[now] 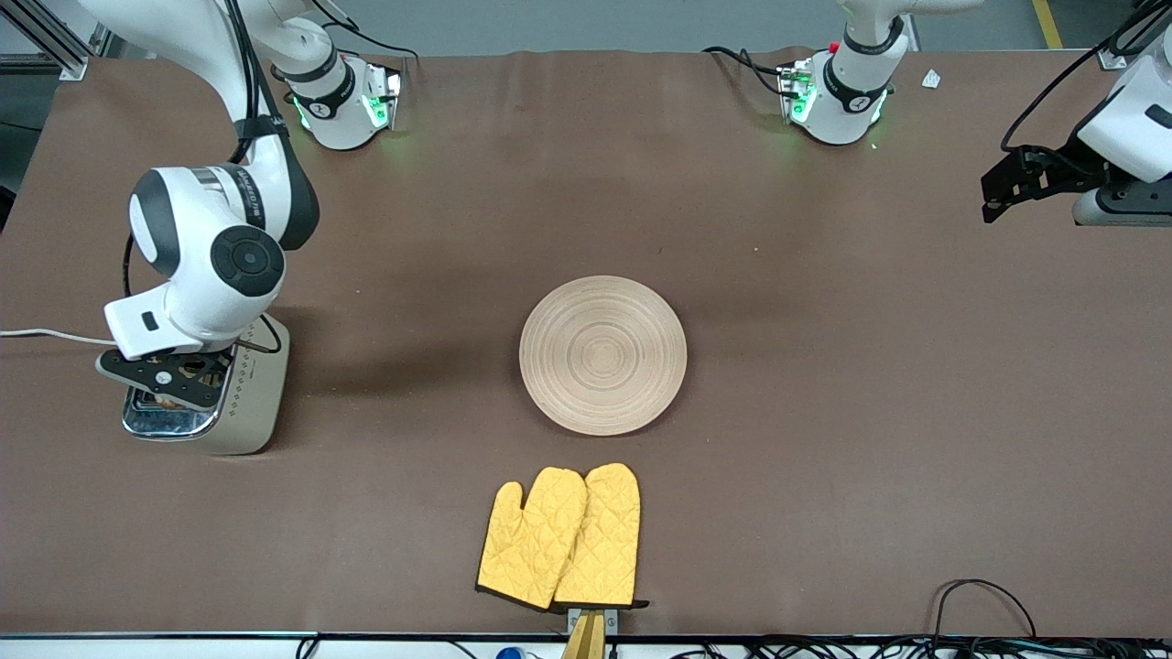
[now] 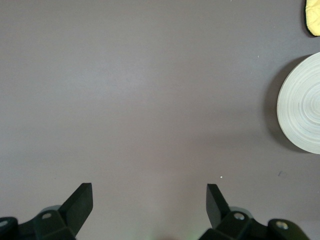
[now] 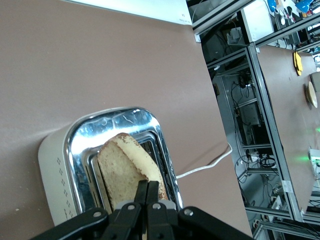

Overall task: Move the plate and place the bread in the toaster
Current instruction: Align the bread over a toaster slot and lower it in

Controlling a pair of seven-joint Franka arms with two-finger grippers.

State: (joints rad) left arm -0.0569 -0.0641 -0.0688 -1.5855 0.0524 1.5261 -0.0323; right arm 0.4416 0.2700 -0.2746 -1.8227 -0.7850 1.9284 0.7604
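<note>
Next, I let go of the brown bread with my right gripper in the toaster slot farther from the white cord [image 1: 189,366] [image 3: 113,184].
The cream toaster [image 1: 255,395] stands at the right arm's end of the table. In the right wrist view the brown bread [image 3: 120,165] sits tilted in a slot of the toaster [image 3: 82,145], its top sticking out above the chrome. My right gripper [image 3: 152,188] is right over the bread with its fingers closed on it, holding it; it also shows in the front view [image 1: 169,380]. The wooden plate [image 1: 602,355] lies empty mid-table and shows in the left wrist view [image 2: 302,110]. My left gripper [image 2: 149,197] waits open over bare table at the left arm's end [image 1: 991,197].
Two yellow oven mitts [image 1: 560,535] lie nearer the front camera than the plate, by the table edge. The toaster's white cord [image 1: 46,336] runs off the table's end. Cables lie along the front edge.
</note>
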